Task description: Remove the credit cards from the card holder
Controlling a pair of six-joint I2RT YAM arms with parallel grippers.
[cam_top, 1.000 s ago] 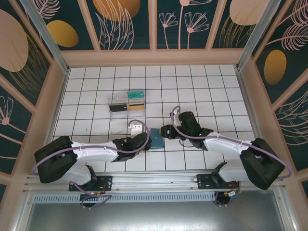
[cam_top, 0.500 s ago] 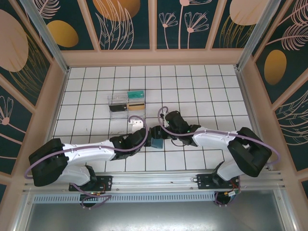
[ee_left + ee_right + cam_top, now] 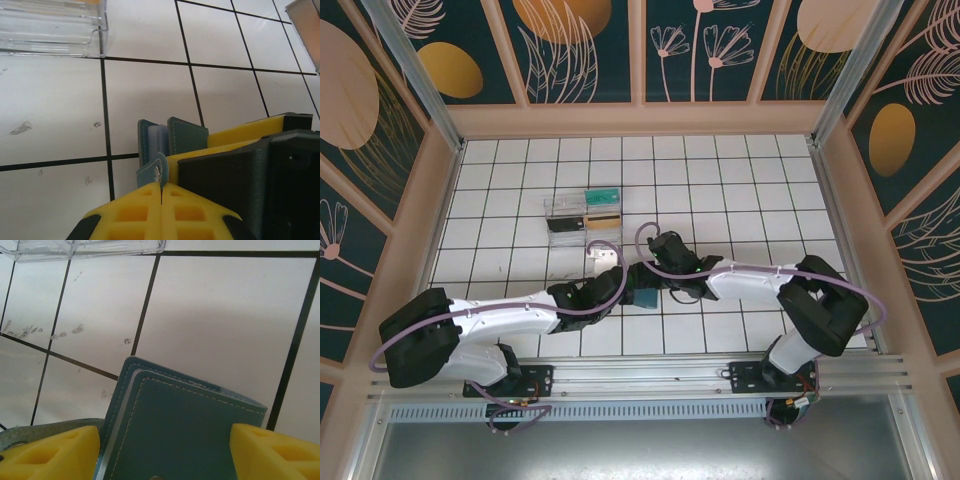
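My right gripper straddles both folded halves of the card holder, so it should take only the near cover point(image 3: 188, 137) and swing it open before removing the credit cards.
The slate-blue card holder point(image 3: 643, 298) stands between both arms near the table's middle. My left gripper point(image 3: 161, 186) is shut on its small snap tab point(image 3: 159, 170), and the folded halves point(image 3: 186, 136) rise just beyond with a pale card edge point(image 3: 156, 137) between them. My right gripper point(image 3: 162, 452) is open, its yellow fingers point(image 3: 272, 450) on either side of the card holder point(image 3: 185, 430). A teal credit card point(image 3: 603, 193) and an orange-tan credit card point(image 3: 603, 217) lie in the clear plastic box further back.
A clear plastic box point(image 3: 565, 212) holds the credit cards; it also shows at the top of the left wrist view point(image 3: 50, 22). Wooden walls point(image 3: 640, 120) ring the white tiled floor. The two arms crowd the middle front.
My right arm has reached left to the card holder, and its jaws have spread wider around it. The left gripper stays shut on the tab and has shifted slightly.
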